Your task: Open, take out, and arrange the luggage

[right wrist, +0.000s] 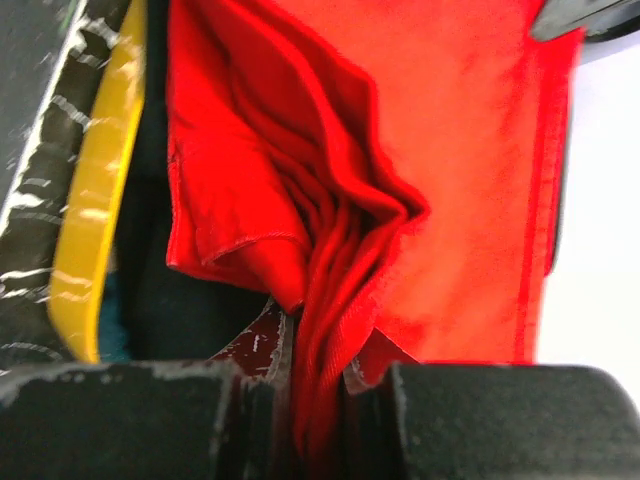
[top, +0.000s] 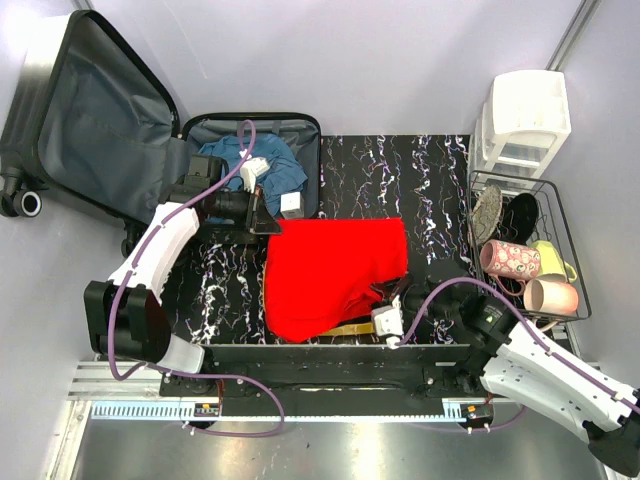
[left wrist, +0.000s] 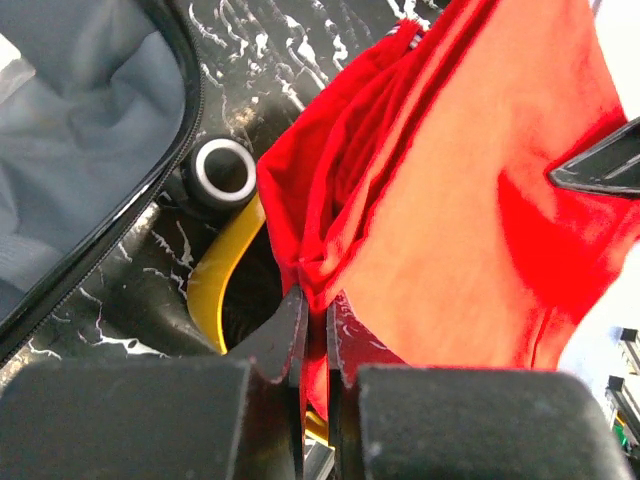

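Next, I let go of the red cloth's near edge, now stretched over the yellow bin, with my right gripper up at the right end point(top: 402, 305) of the yellow bin.
The luggage point(top: 252, 130) lies open at the back left, its grey-lined lid point(top: 100, 110) propped up and blue clothing point(top: 240, 160) inside the base. A red cloth point(top: 335, 270) is stretched over a yellow bin between my two arms. My left gripper point(top: 262, 222) is shut on the cloth's far left corner, beside the luggage. In the left wrist view the left gripper point(left wrist: 316, 298) pinches a thin red fold point(left wrist: 470, 200), next to a luggage wheel point(left wrist: 223, 172). My right gripper point(top: 395, 292) is shut on the near right edge. In the right wrist view the right gripper point(right wrist: 320, 330) holds bunched red cloth point(right wrist: 440, 130).
The yellow bin's rim point(left wrist: 215, 280) point(right wrist: 95, 220) shows under the cloth. A wire basket point(top: 560, 190) at the right holds mugs point(top: 510, 260) and plates. A white compartmented organizer point(top: 522, 120) stands at the back right. The tabletop point(top: 410, 180) is black marble.
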